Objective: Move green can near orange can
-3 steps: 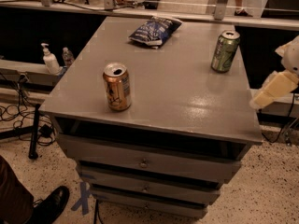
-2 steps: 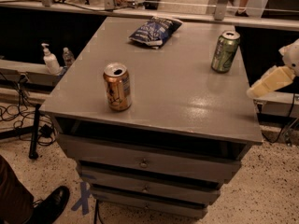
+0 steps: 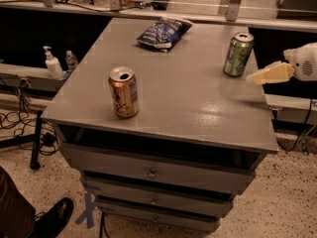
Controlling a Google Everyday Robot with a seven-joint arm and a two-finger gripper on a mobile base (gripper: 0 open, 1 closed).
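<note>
My gripper needs to move to the green can next and close around the lower half of its body (image 3: 237, 63), below the middle.
The green can (image 3: 237, 54) stands upright near the far right edge of the grey cabinet top (image 3: 193, 103). The orange can (image 3: 124, 92) stands upright near the front left, well apart from the green can. My gripper (image 3: 258, 77) comes in from the right at the cabinet's right edge. It sits just right of the green can and a little nearer the front, and holds nothing. Its white body (image 3: 303, 61) is off the edge.
A blue crumpled snack bag (image 3: 163, 32) lies at the back middle of the top. The cabinet has drawers (image 3: 153, 172) below. A pump bottle (image 3: 52, 63) and a small bottle (image 3: 72, 59) stand on a ledge at the left. Cables and a person's shoe (image 3: 52, 219) are on the floor at the left.
My gripper has moved left and slightly up, from beyond the cabinet's right edge to close beside the green can. The cans and the bag have not moved.
</note>
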